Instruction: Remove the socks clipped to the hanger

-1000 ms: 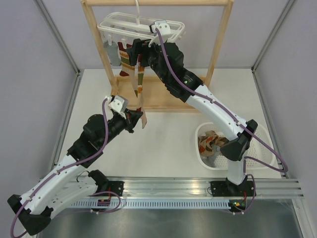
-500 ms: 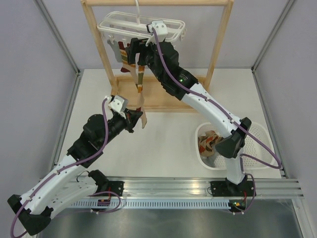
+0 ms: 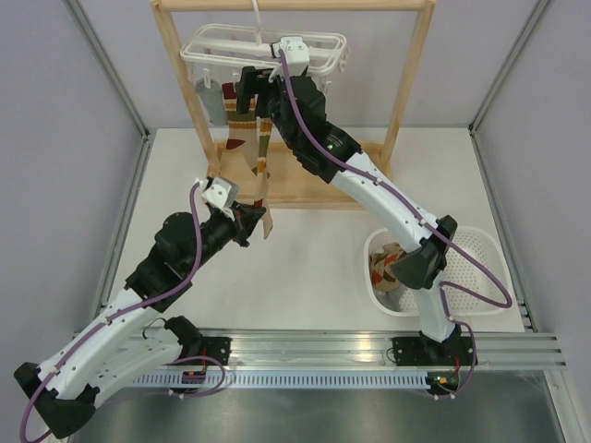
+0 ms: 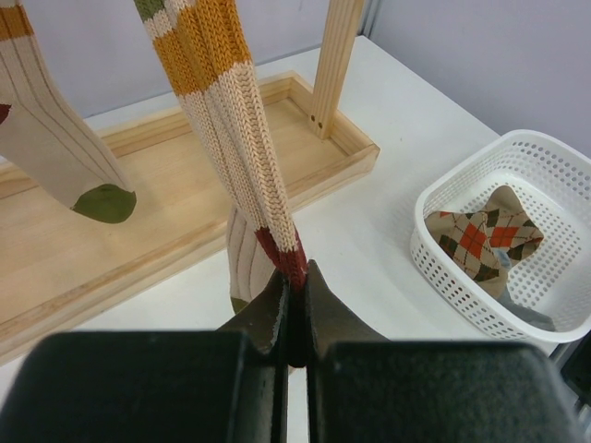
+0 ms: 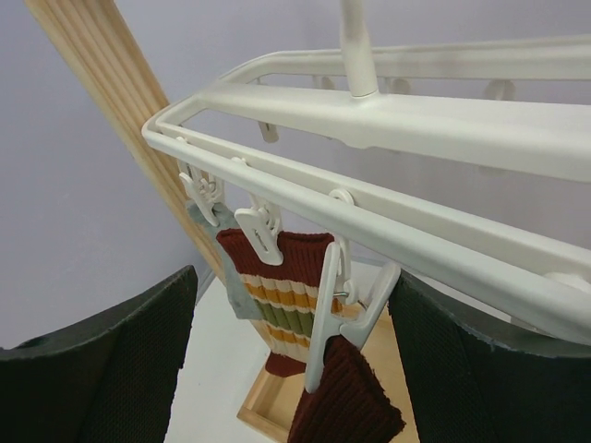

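My left gripper will release the striped sock in the white perforated basket point(image 3: 435, 290), next to the argyle socks.
The white hanger point(image 3: 314, 43) hangs from the wooden rack, and its frame fills the right wrist view point(image 5: 388, 111). A striped sock point(image 3: 259, 152) hangs stretched down from it. My left gripper point(image 3: 262, 221) is shut on that sock's red heel point(image 4: 288, 257). My right gripper point(image 3: 254, 92) is open just under the hanger, with a white clip point(image 5: 325, 314) between its fingers. That clip pinches a dark red ribbed cuff point(image 5: 346, 411). Behind it hang another striped sock point(image 5: 286, 277) and a grey sock point(image 5: 224, 268), each on its own clip. The other striped sock's cream foot with a green toe point(image 4: 65, 157) hangs at the left.
The wooden rack point(image 3: 409, 88) stands at the back, and its tray base point(image 4: 138, 221) lies under the socks. A white perforated basket point(image 3: 480, 268) at the right holds argyle socks point(image 4: 480, 235). Grey walls close in both sides.
My right gripper has risen and shifted left, up to the hanger's clips. The hanging socks have swung a little. My left arm has stayed still, holding the sock's heel.
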### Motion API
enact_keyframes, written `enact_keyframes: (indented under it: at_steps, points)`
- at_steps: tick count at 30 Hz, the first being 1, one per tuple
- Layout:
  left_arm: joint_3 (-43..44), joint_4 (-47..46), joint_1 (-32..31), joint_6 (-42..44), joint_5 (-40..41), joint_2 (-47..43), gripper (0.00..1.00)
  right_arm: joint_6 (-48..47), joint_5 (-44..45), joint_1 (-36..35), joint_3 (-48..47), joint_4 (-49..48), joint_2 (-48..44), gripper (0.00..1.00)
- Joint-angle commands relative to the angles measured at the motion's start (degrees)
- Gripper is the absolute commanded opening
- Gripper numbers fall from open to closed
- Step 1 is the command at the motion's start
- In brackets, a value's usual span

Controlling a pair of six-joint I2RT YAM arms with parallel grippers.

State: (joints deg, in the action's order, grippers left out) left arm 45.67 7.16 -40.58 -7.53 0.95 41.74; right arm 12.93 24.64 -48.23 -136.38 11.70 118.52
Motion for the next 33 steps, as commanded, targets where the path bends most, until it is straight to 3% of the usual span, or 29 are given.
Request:
enact_keyframes:
  at_steps: [1,14,21,31,32,33]
  points:
    - [-0.58,1.63,-0.12,-0.03,-2.62,-0.34,0.02,-0.98,2.51,1.03,-3.02,-0.28,0.92,0.86]
    - [-0.85,1.63,-0.03,0.06,-2.62,-0.78,0.02,1.05,1.81,2.35,-5.57,-0.37,2.77,0.53]
    - [-0.85,1.63,0.06,0.06,-2.80,-0.69,0.02,1.57,1.72,2.52,-6.09,-0.54,3.12,0.01]
    - [-0.85,1.63,0.32,0.15,-2.62,-0.52,0.02,1.84,1.11,2.44,-4.87,-0.46,2.68,0.01]
    - [-0.85,1.54,0.41,0.15,-2.53,-0.60,0.02,2.10,0.93,2.52,-4.60,-0.54,2.51,0.03]
    - [-0.85,1.63,0.50,0.15,-2.62,-0.60,0.02,2.27,0.67,2.44,-3.90,-0.63,2.07,0.17]
